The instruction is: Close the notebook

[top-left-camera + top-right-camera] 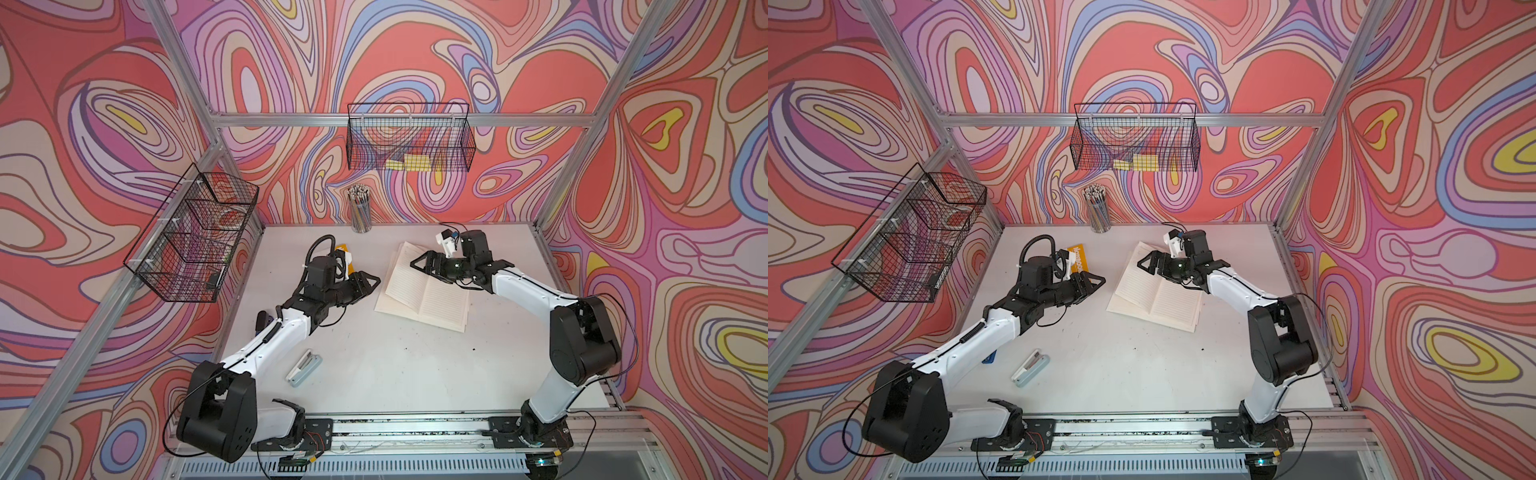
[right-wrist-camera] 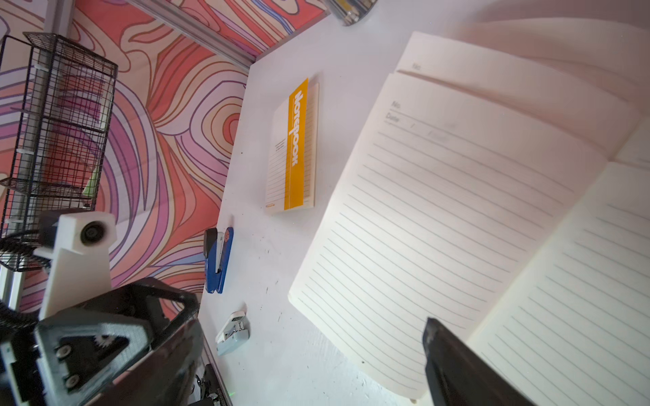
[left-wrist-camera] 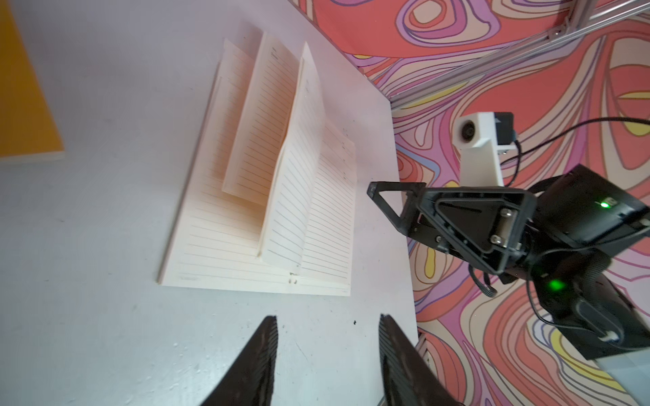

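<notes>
The notebook is next for my left gripper, which should go there and close on the near corner of its standing pages point(image 1: 389, 293) point(image 3: 264, 255).
The notebook point(image 1: 424, 295) lies open on the white table, right of centre, showing cream lined pages. A few pages point(image 3: 299, 158) stand up from its spine. My left gripper point(image 1: 372, 280) hovers just left of the notebook's near corner. In the left wrist view the left gripper point(image 3: 327, 318) is open, with only bare table between its fingers. My right gripper point(image 1: 419, 266) hangs over the far part of the notebook. It looks open, and one fingertip point(image 2: 453, 358) shows above a lined page point(image 2: 439, 211); I see no page pinched.
An orange-striped notepad point(image 2: 293, 147) lies behind the left gripper. A blue stapler point(image 2: 216, 262) and a pale grey stapler point(image 1: 303, 368) lie at the left. A cup of pencils point(image 1: 360, 210) stands at the back. Wire baskets point(image 1: 409, 137) point(image 1: 191, 237) hang on the walls.
</notes>
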Controlling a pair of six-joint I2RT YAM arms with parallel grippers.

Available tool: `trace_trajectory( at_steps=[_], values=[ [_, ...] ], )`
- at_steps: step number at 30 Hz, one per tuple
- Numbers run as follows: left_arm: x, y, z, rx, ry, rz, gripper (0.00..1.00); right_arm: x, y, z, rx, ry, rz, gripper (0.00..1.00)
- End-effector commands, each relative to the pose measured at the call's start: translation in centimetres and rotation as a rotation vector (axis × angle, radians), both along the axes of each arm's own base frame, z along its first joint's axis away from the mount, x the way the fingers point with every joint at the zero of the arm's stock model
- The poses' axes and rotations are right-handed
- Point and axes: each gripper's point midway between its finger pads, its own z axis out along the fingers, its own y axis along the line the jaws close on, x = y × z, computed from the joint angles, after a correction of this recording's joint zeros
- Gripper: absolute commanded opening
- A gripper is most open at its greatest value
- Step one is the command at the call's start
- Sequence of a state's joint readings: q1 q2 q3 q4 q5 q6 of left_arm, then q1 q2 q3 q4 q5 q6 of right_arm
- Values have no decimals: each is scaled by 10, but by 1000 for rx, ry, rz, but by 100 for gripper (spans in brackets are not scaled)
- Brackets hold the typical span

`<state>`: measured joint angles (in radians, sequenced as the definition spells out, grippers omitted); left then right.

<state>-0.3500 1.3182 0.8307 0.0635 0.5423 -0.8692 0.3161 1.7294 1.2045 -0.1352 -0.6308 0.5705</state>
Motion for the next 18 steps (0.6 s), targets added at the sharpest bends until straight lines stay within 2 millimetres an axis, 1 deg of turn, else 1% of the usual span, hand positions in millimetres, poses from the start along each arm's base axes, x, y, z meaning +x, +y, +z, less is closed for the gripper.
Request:
trace_trajectory(
  at_steps=[1, 6, 8, 11, 14, 18],
  values=[
    [6, -23, 21, -78, -37, 1, 50, -1, -25, -11, -32, 4, -36, 98],
    [8, -61, 20, -70, -40, -58, 51, 0, -59, -27, -43, 26, -101, 98],
    [10, -76, 14, -66, -37, -75, 51, -1, -68, -35, -47, 36, -118, 98],
    [15, -95, 5, -76, -33, -92, 51, -2, -74, -47, -59, 56, -124, 98],
    [23, -110, -1, -88, -37, -99, 51, -1, -78, -57, -70, 73, -127, 98],
    [36, -122, -12, -69, -35, -101, 51, 2, -81, -67, -76, 84, -131, 98]
  ],
)
